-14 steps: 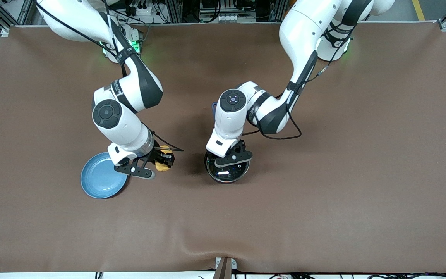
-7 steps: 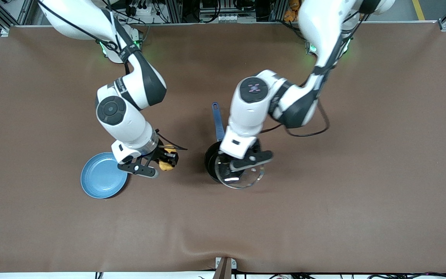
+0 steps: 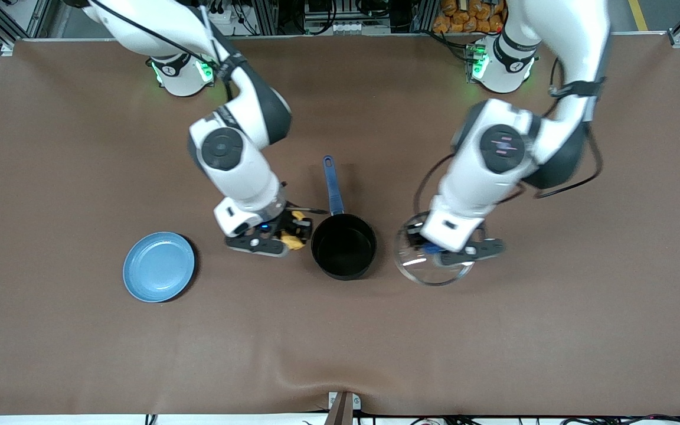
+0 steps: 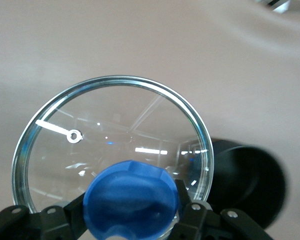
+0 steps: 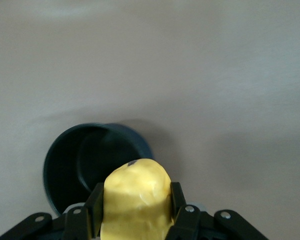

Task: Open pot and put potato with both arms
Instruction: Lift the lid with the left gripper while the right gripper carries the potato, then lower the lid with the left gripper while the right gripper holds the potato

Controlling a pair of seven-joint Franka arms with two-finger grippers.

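Note:
Next, my left gripper lets go of the glass lid on the brown table across the pot from the plate [image 3: 480, 261].
The black pot [image 3: 343, 246] stands open mid-table, its blue handle [image 3: 332, 183] pointing toward the robots' bases. It also shows in the right wrist view [image 5: 77, 162] and the left wrist view [image 4: 250, 182]. My left gripper [image 3: 434, 249] is shut on the blue knob [image 4: 131, 198] of the glass lid [image 3: 432, 273] and holds it up over the table beside the pot, toward the left arm's end. My right gripper [image 3: 291, 234] is shut on the yellow potato [image 5: 136, 202] and holds it just beside the pot's rim, toward the right arm's end.
A flat light-blue plate [image 3: 158, 275] lies on the brown table toward the right arm's end.
My left gripper has lifted the lid off the pot and carried it toward the left arm's end. My right gripper has carried the potato from beside the plate to the pot's rim.

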